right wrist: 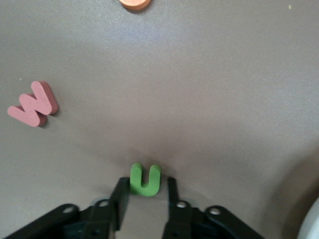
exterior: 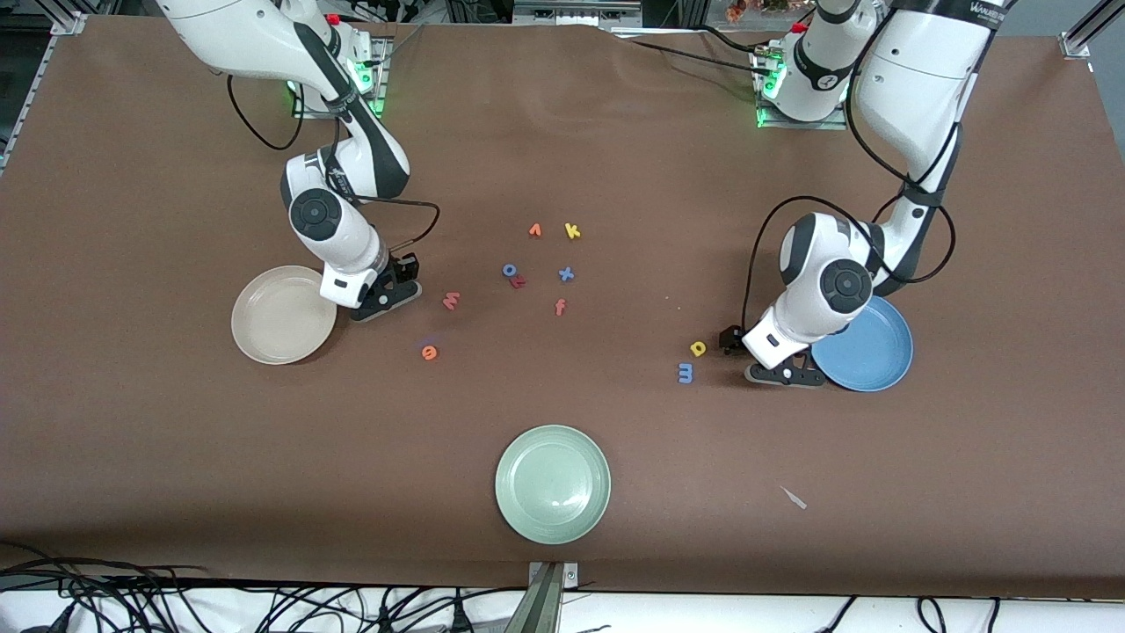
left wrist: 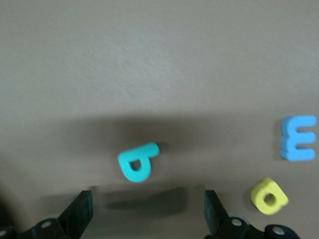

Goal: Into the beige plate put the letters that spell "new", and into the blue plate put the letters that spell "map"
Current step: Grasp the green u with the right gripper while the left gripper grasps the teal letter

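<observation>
I need to release the green n with my right gripper inside the beige plate point(exterior: 308, 294), near the plate's rim on the salmon w's side.
The green n point(right wrist: 145, 179) lies on the table beside the beige plate point(exterior: 283, 315). My right gripper point(right wrist: 145, 191) point(exterior: 385, 301) is closing on it at the fingertips. The salmon w point(exterior: 451, 300) point(right wrist: 33, 104) and orange e point(exterior: 429, 352) point(right wrist: 134, 3) lie close by. My left gripper point(left wrist: 148, 199) point(exterior: 785, 375) hangs open just above the table beside the blue plate point(exterior: 866, 347). The teal p point(left wrist: 138, 162) lies just ahead of its fingertips, not between them; the front view hides it. Yellow a point(exterior: 698, 348) point(left wrist: 269, 196) and blue m point(exterior: 685, 374) point(left wrist: 298, 138) lie next to it.
A pale green plate point(exterior: 552, 483) sits near the table's front edge. Mid-table lie an orange v point(exterior: 534, 230), yellow k point(exterior: 572, 231), blue o point(exterior: 509, 270), blue x point(exterior: 566, 274) and salmon f point(exterior: 560, 307). A small scrap point(exterior: 794, 498) lies toward the left arm's end.
</observation>
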